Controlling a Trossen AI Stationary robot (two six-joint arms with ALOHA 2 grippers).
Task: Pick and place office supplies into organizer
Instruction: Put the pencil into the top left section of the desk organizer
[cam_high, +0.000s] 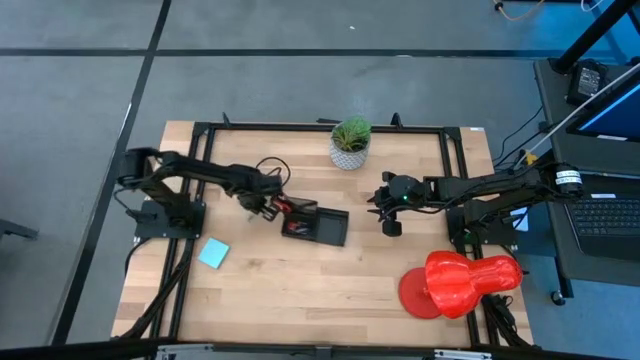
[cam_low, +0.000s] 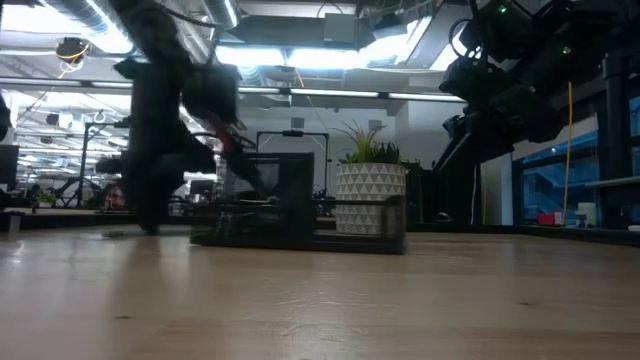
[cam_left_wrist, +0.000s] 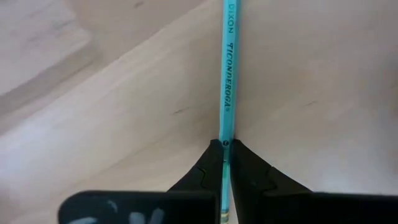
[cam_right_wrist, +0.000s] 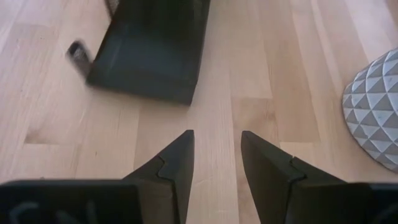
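My left gripper grips the green pencil steeply, crowding the organizer's scissors end; I should open, back away, and grab the pencil's banded end (cam_left_wrist: 224, 210) from lower down.
My left gripper (cam_high: 263, 205) is just left of the black organizer (cam_high: 322, 226), shut on a green pencil (cam_left_wrist: 227, 74). The pencil sticks out past the fingertips in the left wrist view. Red scissor handles (cam_high: 290, 208) show at the organizer's left end. A light blue notepad (cam_high: 213, 253) lies flat on the table, nearer the near edge. My right gripper (cam_high: 380, 200) hovers open to the right of the organizer (cam_right_wrist: 149, 50), its fingers (cam_right_wrist: 180, 155) pointing toward it and touching nothing. Pens and clips cannot be made out. My left gripper pinches the green pencil between its two fingers, with the fingertips closing on the shaft (cam_left_wrist: 225, 138). The pencil lies along the fingers, not across them, and its printed length runs out ahead over the wood. Whether its far end touches the table cannot be told.
A potted plant in a white pot (cam_high: 350, 143) stands near the far edge, between the two arms. A large red plastic object (cam_high: 458, 282) sits at the near right. Bare wood lies between the organizer and the near edge (cam_high: 320, 300).
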